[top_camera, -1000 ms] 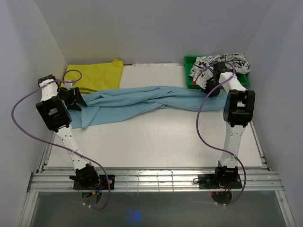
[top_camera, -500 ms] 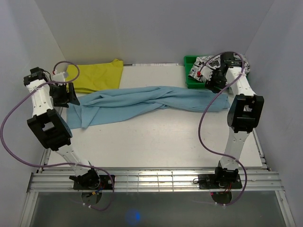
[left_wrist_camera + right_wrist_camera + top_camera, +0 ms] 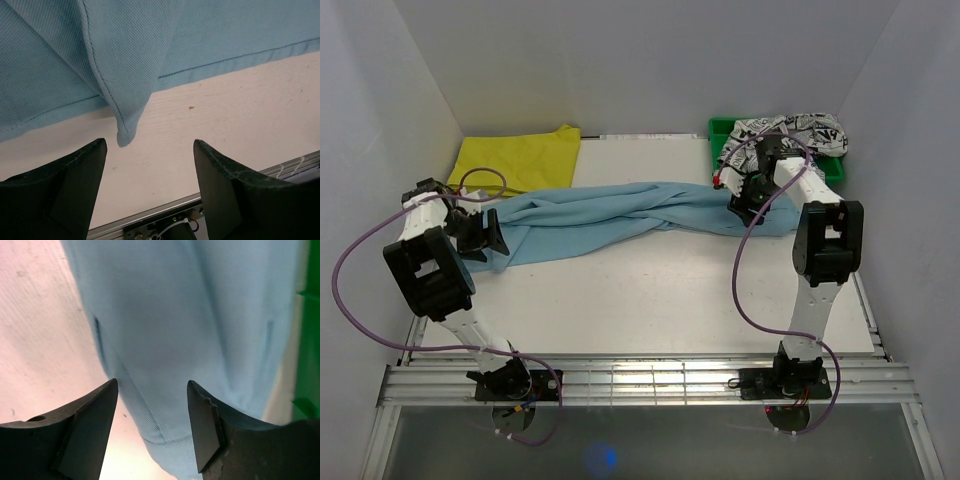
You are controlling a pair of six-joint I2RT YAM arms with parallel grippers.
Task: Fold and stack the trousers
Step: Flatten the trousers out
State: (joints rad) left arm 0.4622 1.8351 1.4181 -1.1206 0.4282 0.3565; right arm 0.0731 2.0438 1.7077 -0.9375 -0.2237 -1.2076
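The trousers lie twisted; my left fingers should pinch that hem corner [image 3: 126, 134] ahead, pulling it toward the metal bar.
The light blue trousers [image 3: 620, 210] lie stretched and twisted across the white table from left to right. My left gripper [image 3: 492, 238] is at their left end, open, with bare table between its fingers. In the left wrist view a hem corner of the trousers [image 3: 127, 125] points down just ahead of my left gripper [image 3: 150, 150]. My right gripper [image 3: 745, 203] hovers over the right end of the trousers. In the right wrist view my right gripper [image 3: 152, 390] stands open above the blue trousers [image 3: 190, 325], not closed on them.
A yellow garment [image 3: 520, 160] lies folded at the back left. A green bin [image 3: 722, 130] at the back right holds a black-on-white printed garment [image 3: 800, 130]. White walls close in the table on three sides. A metal rail [image 3: 650, 375] runs along the near edge.
Both grippers have let go of the trousers and opened. The left arm lifted away, then came back down over the left end. The right gripper rose toward the bin, then returned over the right end.
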